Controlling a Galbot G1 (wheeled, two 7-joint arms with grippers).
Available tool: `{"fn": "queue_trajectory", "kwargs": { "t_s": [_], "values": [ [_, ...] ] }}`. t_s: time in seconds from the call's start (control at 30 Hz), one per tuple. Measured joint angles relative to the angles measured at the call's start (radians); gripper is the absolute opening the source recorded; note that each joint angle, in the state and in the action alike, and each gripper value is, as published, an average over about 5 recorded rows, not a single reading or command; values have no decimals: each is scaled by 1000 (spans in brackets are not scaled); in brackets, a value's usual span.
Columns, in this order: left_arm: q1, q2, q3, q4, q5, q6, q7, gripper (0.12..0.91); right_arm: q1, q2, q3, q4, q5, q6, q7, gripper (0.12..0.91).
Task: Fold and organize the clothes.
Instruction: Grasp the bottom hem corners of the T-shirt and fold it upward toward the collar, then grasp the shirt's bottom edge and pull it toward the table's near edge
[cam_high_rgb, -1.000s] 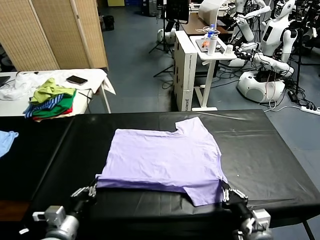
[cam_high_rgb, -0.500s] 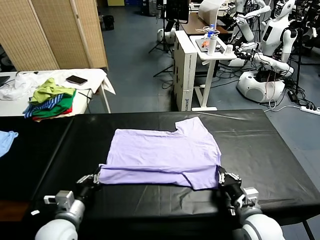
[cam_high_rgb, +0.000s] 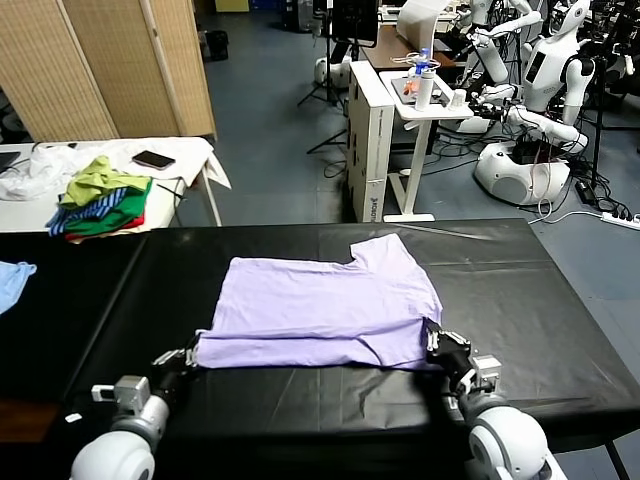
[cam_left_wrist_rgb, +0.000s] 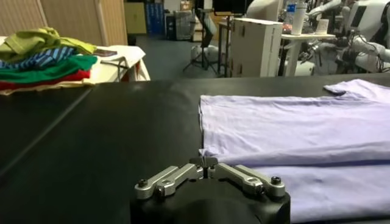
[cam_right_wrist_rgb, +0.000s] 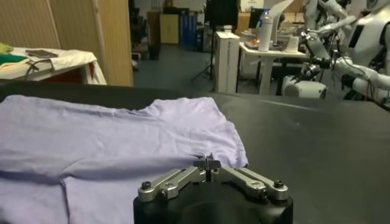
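Note:
The robot's left gripper is holding the edge of the T-shirt's flap and the T-shirt lies far back, so both grippers should grab the T-shirt's near folded corners (cam_high_rgb: 205, 362) and draw the T-shirt closer.
The clothes are one pale lavender T-shirt (cam_high_rgb: 320, 305) lying flat in the middle of the black table (cam_high_rgb: 530, 310), with its near part doubled over into a straight folded edge. At that edge's left corner my left gripper (cam_high_rgb: 190, 354) has its fingertips together on the fabric. In the left wrist view the left gripper (cam_left_wrist_rgb: 207, 162) pinches the corner of the T-shirt (cam_left_wrist_rgb: 292, 128). My right gripper (cam_high_rgb: 437, 344) holds the right corner the same way. The right wrist view has the right gripper (cam_right_wrist_rgb: 208, 163) shut on the T-shirt (cam_right_wrist_rgb: 103, 140) hem.
A pile of green, blue-striped and red garments (cam_high_rgb: 100, 200) and a phone (cam_high_rgb: 153, 159) lie on a white side table at the back left. A light blue cloth (cam_high_rgb: 12, 280) sits at the table's left edge. A white cabinet (cam_high_rgb: 370, 140) and other robots (cam_high_rgb: 540, 110) stand beyond.
Both grippers moved forward over the table, carrying the shirt's near hem and right sleeve over the shirt body. The near edge is now a straight fold.

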Motion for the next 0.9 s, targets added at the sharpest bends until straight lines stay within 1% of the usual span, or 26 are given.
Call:
{"fn": "queue_trajectory", "kwargs": {
  "t_s": [0.03, 0.07, 0.1, 0.13, 0.17, 0.23, 0.27, 0.37, 0.77, 0.9],
  "values": [
    [4, -1, -1, -5, 0, 2, -1, 488, -18, -1, 7, 13, -4, 1, -4, 848],
    [10, -2, -4, -11, 0, 5, -1, 545, -35, -1, 14, 24, -8, 3, -8, 880],
    [15, -3, -6, -17, 0, 9, -1, 602, -52, -1, 19, 32, -11, 6, -11, 894],
    [21, -4, -10, -22, -2, 13, -1, 678, -67, 0, 23, 38, -14, 10, -12, 899],
    [27, -5, -13, -27, -5, 17, -1, 735, -81, 1, 26, 42, -17, 14, -13, 904],
    [41, -6, -20, -38, -15, 24, 1, 834, -103, 5, 31, 44, -21, 19, -13, 906],
    [48, -5, -23, -44, -21, 26, 1, 867, -111, 6, 34, 45, -21, 21, -12, 904],
    [73, -4, -30, -55, -35, 28, 4, 902, -125, 7, 45, 46, -20, 24, -8, 887],
    [105, -6, -36, -45, -47, 29, 9, 907, -162, 11, 84, 49, 17, 55, -7, 794],
    [109, -6, -36, -42, -47, 28, 10, 885, -156, 9, 90, 36, 34, 57, -7, 673]
  ]
}}
